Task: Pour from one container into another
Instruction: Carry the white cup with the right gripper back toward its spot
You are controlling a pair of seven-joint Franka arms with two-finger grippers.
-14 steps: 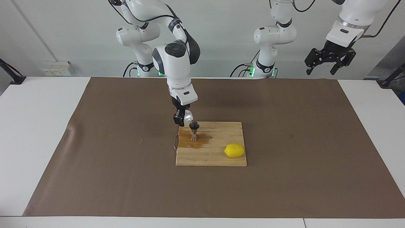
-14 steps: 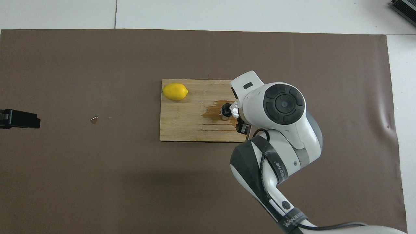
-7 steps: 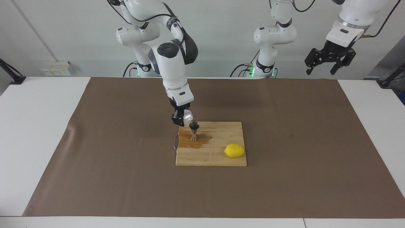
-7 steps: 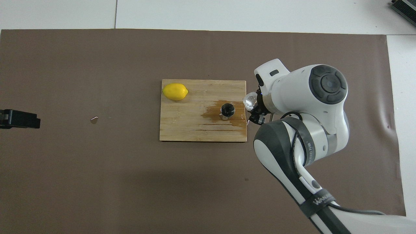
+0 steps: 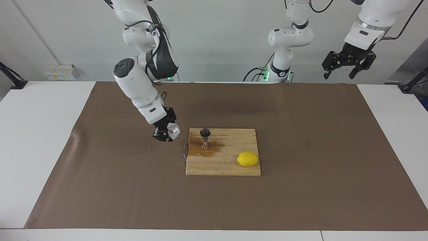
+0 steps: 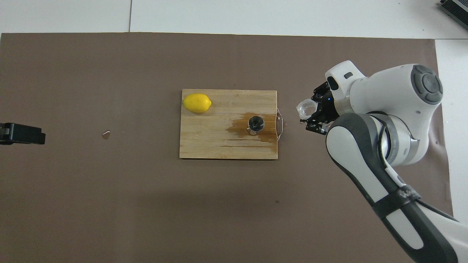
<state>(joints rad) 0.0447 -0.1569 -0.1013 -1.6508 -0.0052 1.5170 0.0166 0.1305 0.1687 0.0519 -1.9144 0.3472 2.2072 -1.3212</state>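
Next, I set the clear glass cup on the brown mat out (image 6: 335, 134) beyond the cutting board's handle using my right gripper.
The small clear faceted glass cup (image 5: 173, 130) is held in my right gripper (image 5: 166, 135), low over the brown mat beside the cutting board, toward the right arm's end. It also shows in the overhead view (image 6: 305, 108), with the right gripper (image 6: 312, 117) shut on it. The steel hourglass jigger (image 5: 205, 138) stands upright on the wooden cutting board (image 5: 230, 167), in a dark wet patch (image 5: 210, 151); from overhead the jigger (image 6: 255, 124) shows its open top. My left gripper (image 5: 347, 67) waits, raised and open, at the left arm's end.
A yellow lemon (image 5: 247, 159) lies on the board's corner, farther from the robots than the jigger. A brown mat (image 5: 301, 134) covers the table. A small speck (image 6: 106, 135) lies on the mat toward the left arm's end.
My right gripper has carried the glass cup away from above the jigger, off the board toward the right arm's end and lower. The jigger, lemon and left arm have not moved.
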